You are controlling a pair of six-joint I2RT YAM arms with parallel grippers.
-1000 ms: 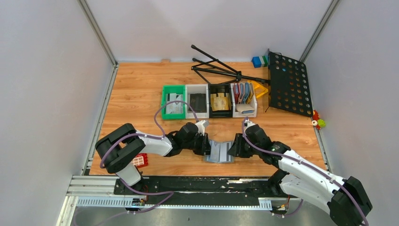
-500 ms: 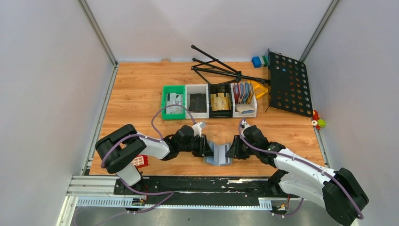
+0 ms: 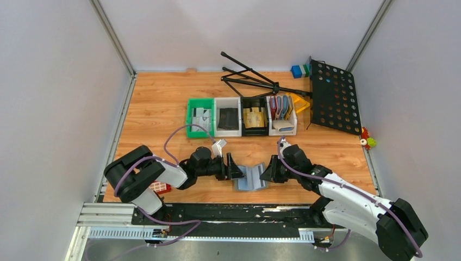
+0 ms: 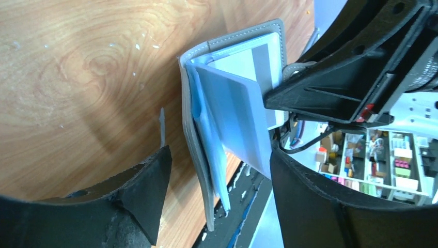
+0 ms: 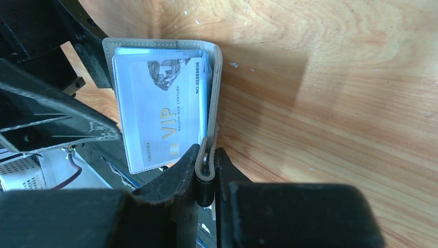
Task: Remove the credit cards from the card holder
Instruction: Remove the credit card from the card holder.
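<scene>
My left gripper should open wider, pinch page and flap together [image 4: 213, 178] and spread the card holder flat, because the card page leans away from the grey flap.
The grey-blue card holder [image 3: 249, 178] lies half folded in a V near the table's front edge. My right gripper [image 3: 267, 173] is shut on the rim of its right flap [image 5: 212, 103]. A whitish credit card printed VIP [image 5: 160, 113] sits on the left flap's side. My left gripper [image 3: 230, 166] stands open at the holder's left side. In the left wrist view the left flap [image 4: 199, 170] rises between my fingers [image 4: 219, 152], and a bluish plastic sleeve sticks out of it toward the right finger. I cannot tell whether one touches it.
A row of small bins stands behind: green [image 3: 200, 118], white [image 3: 227, 117], black [image 3: 254, 117], and a white one with upright holders [image 3: 282, 116]. A black folding stand [image 3: 255, 79] and perforated plate [image 3: 334, 98] lie at the back right. A red brick [image 3: 161, 186] sits near the left arm.
My left gripper has opened, let go of the holder's left edge and drawn back to the left. My right gripper has closed tighter on the right edge.
</scene>
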